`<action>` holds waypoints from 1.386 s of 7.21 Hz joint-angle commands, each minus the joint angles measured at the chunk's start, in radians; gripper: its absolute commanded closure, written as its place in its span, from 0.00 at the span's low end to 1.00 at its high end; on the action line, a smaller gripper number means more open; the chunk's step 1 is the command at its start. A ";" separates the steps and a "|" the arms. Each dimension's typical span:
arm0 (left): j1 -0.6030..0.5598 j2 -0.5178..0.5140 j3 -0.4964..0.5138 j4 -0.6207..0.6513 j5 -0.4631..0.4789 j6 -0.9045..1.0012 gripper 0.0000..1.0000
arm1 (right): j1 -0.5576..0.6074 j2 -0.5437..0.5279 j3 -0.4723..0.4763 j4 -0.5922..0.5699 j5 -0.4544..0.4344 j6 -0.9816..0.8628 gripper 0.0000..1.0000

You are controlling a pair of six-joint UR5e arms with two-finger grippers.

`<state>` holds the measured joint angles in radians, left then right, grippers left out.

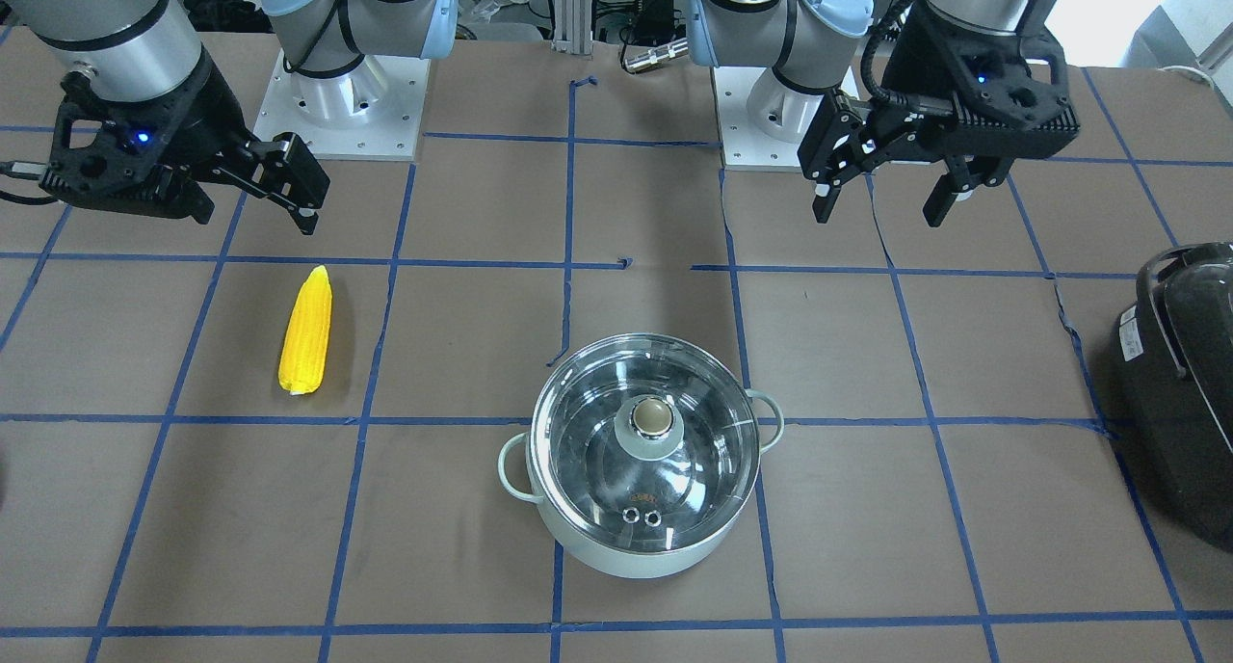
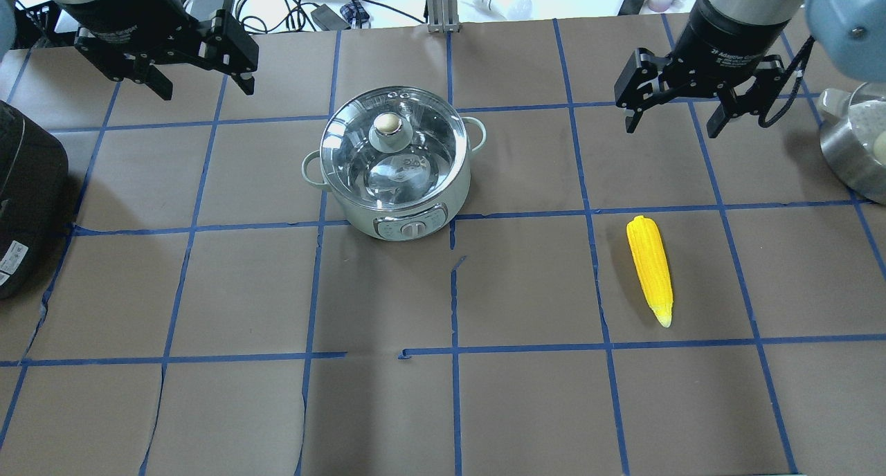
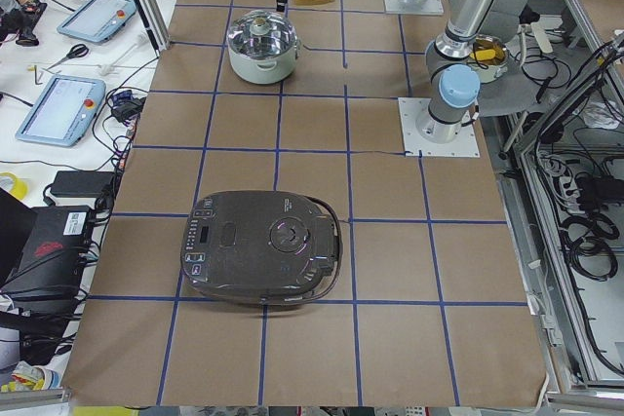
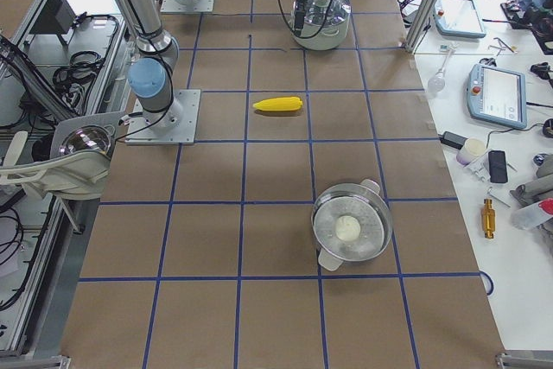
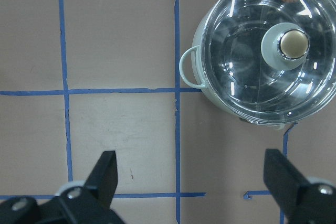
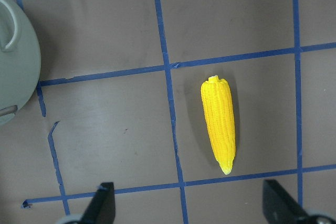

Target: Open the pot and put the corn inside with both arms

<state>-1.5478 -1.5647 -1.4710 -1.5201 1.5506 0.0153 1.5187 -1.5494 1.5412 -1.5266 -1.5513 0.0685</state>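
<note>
Next, my left gripper goes to the glass lid's round knob (image 1: 652, 418) (image 5: 293, 44) and closes there, because the pot must be opened for the corn.
The mint-green pot (image 1: 626, 550) stands mid-table with its glass lid (image 1: 592, 432) on; it also shows in the overhead view (image 2: 360, 216) and the left wrist view (image 5: 210, 98). The yellow corn (image 1: 306, 331) lies flat on the paper, apart from the pot, and shows in the overhead view (image 2: 651, 268) and the right wrist view (image 6: 219, 124). My left gripper (image 2: 206, 85) is open and empty, raised beside the pot. My right gripper (image 2: 671, 129) is open and empty, raised above the table just beyond the corn's blunt end.
A black rice cooker (image 2: 24, 199) sits at the table's right end. A steel pot (image 4: 350, 226) with a white ball inside sits at the left end. Blue tape lines grid the brown paper. Both arm bases (image 1: 337, 104) are bolted at the robot's edge.
</note>
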 commanded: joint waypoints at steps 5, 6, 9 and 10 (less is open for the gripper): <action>0.000 0.000 -0.003 -0.002 0.000 0.000 0.00 | 0.000 -0.003 -0.001 -0.001 0.002 0.000 0.00; 0.000 0.000 -0.003 -0.002 0.000 0.000 0.00 | 0.000 -0.003 -0.001 -0.001 0.000 0.001 0.00; -0.021 -0.047 0.046 0.011 -0.009 -0.047 0.00 | -0.003 0.000 -0.001 0.002 0.002 -0.001 0.00; -0.073 -0.114 0.116 0.014 -0.017 -0.098 0.00 | -0.006 0.005 0.002 0.003 -0.004 -0.003 0.00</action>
<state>-1.5751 -1.6170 -1.4216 -1.5110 1.5412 -0.0323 1.5160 -1.5484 1.5414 -1.5250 -1.5509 0.0668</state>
